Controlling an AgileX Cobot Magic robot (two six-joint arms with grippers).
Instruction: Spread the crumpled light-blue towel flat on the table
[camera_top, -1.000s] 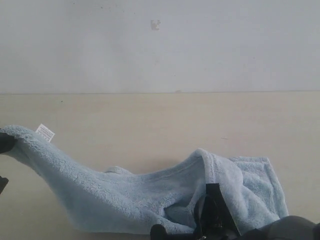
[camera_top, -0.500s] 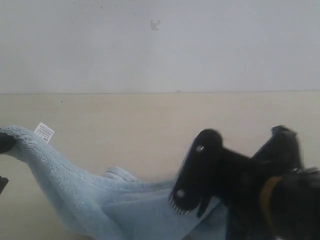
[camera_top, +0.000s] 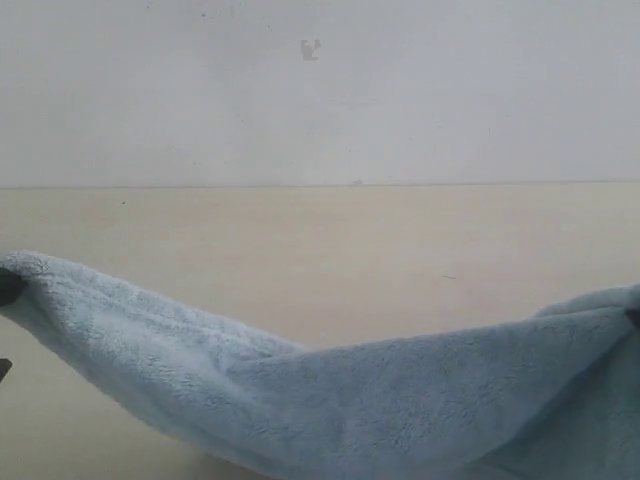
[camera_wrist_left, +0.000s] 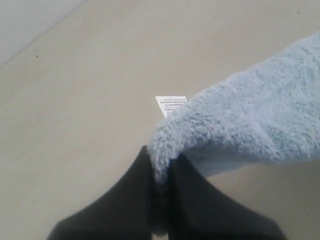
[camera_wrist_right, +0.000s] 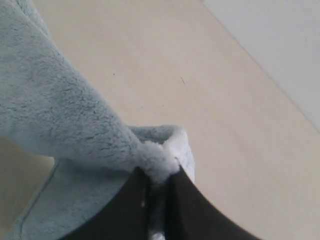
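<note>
The towel hangs in a folded piece with a loose flap behind the robot's right gripper, so that gripper should take a new grip along the towel's edge (camera_top: 592, 299) and pull it straight.
The light-blue towel (camera_top: 330, 400) hangs stretched in a sagging band above the beige table (camera_top: 330, 250), from the left edge of the exterior view to the right edge. My left gripper (camera_wrist_left: 161, 165) is shut on one towel (camera_wrist_left: 250, 120) corner, with the white label (camera_wrist_left: 171, 104) just beyond its tips. My right gripper (camera_wrist_right: 159, 175) is shut on the other towel (camera_wrist_right: 60, 120) corner. In the exterior view only a dark bit of the left gripper (camera_top: 8, 288) shows at the left edge, and a dark speck of the right gripper (camera_top: 634, 316) at the right edge.
A white-grey wall (camera_top: 320, 90) with a small mark (camera_top: 311, 49) rises behind the table. Bare tabletop lies behind the hanging towel.
The right arm lifted its towel corner and swung out to the right edge, pulling the cloth from a crumpled heap into a stretched band. The left end stayed put; the label no longer shows in the exterior view.
</note>
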